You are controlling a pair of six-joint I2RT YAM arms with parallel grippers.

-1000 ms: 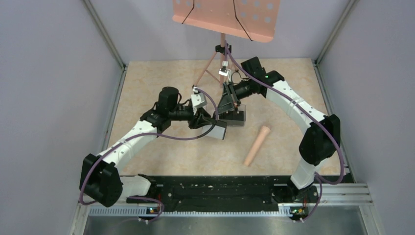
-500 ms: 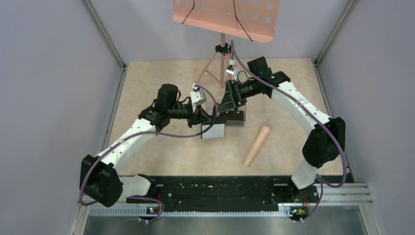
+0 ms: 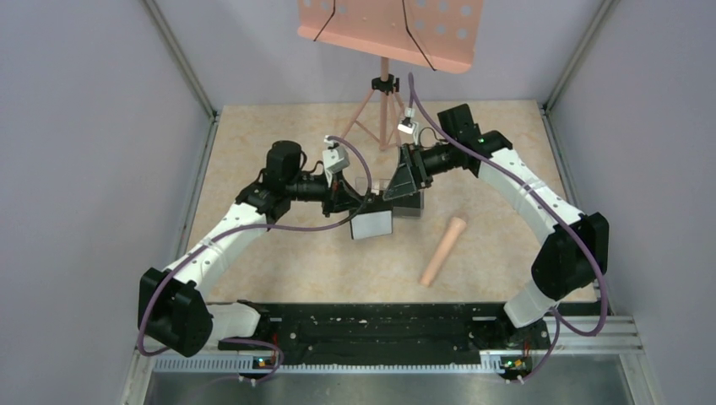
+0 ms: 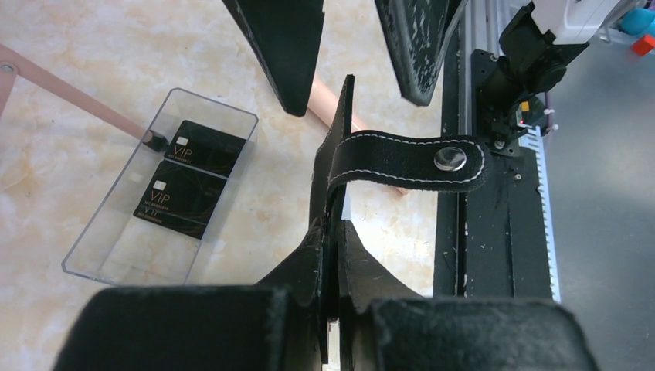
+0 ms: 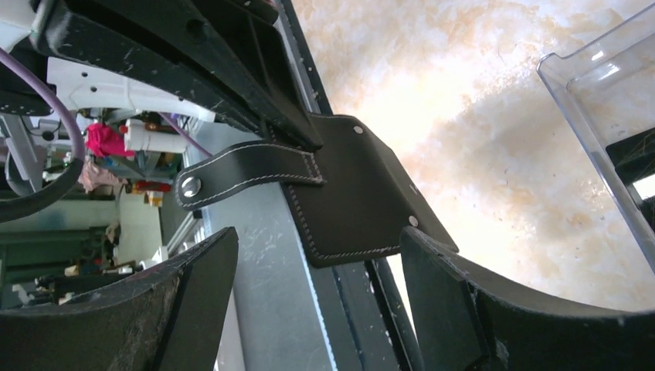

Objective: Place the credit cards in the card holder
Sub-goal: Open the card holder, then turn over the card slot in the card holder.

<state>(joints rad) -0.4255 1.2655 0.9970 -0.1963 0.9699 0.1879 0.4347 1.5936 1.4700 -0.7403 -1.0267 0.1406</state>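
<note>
The card holder's loose end lies beyond my right gripper's open fingers; it should reach closer and pinch that end [image 5: 340,252] before my left gripper opens.
The black card holder [image 3: 371,224] hangs above the table, my left gripper [image 3: 350,205] shut on one edge of it. In the left wrist view the card holder [image 4: 337,147] shows edge-on between my pinched fingertips [image 4: 337,232], its snap strap [image 4: 409,161] sticking out to the right. My right gripper [image 3: 404,181] stands open just behind it, nothing between its fingers [image 5: 317,263]; the card holder [image 5: 363,193] lies just beyond the tips. Two black credit cards [image 4: 202,147] [image 4: 179,199] lie flat inside a clear plastic box [image 4: 100,232] on the table.
A pink cylinder [image 3: 444,250] lies on the table to the right of the grippers. A pink music stand [image 3: 388,29] on a tripod stands at the back. The clear box [image 3: 409,204] sits under the right gripper. A black rail [image 3: 371,325] runs along the near edge.
My left gripper closed on the card holder and my right gripper let go of it, opening wide and drawing back to the right. The holder shifted slightly.
</note>
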